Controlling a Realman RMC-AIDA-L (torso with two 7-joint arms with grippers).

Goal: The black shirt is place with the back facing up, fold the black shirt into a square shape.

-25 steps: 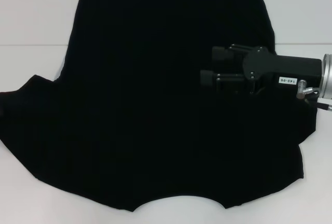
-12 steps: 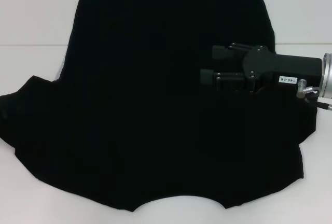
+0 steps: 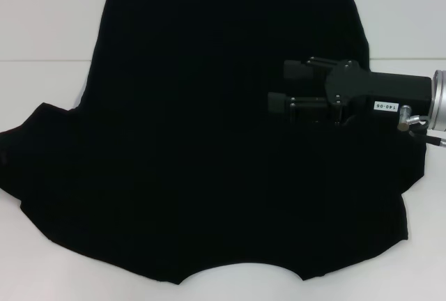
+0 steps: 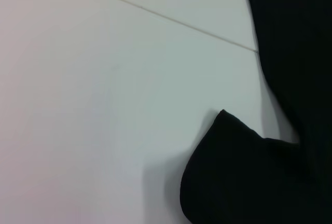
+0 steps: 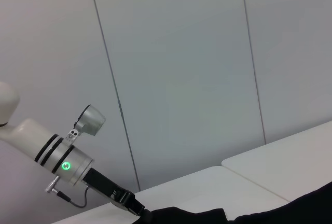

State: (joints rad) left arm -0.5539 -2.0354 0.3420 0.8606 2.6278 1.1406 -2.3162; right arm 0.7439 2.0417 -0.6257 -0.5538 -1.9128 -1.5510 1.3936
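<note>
My left gripper will let go of the folded sleeve on the back of the black shirt, just short of the shirt's middle (image 3: pixel 187 136).
The black shirt (image 3: pixel 209 141) lies spread flat on the white table (image 3: pixel 49 29), hem at the far side and curved neckline (image 3: pixel 240 272) at the near edge. My right gripper (image 3: pixel 277 86) hovers over the shirt's right half, pointing left, open and empty. My left gripper is out of the head view. In the right wrist view the left gripper (image 5: pixel 139 212) meets the edge of the dark cloth (image 5: pixel 197 216). The left wrist view shows the left sleeve's corner (image 4: pixel 233 172) raised a little off the table, with a shadow under it.
A seam (image 3: pixel 42 60) runs across the white table behind the left sleeve. Bare table shows left of the shirt (image 4: pixel 104 105) and at the far right (image 3: pixel 404 15). Grey wall panels (image 5: pixel 181 79) stand beyond the table.
The left sleeve's outer lower edge has drawn in towards the shirt body and its tip has shifted slightly. The right gripper has stayed where it was.
</note>
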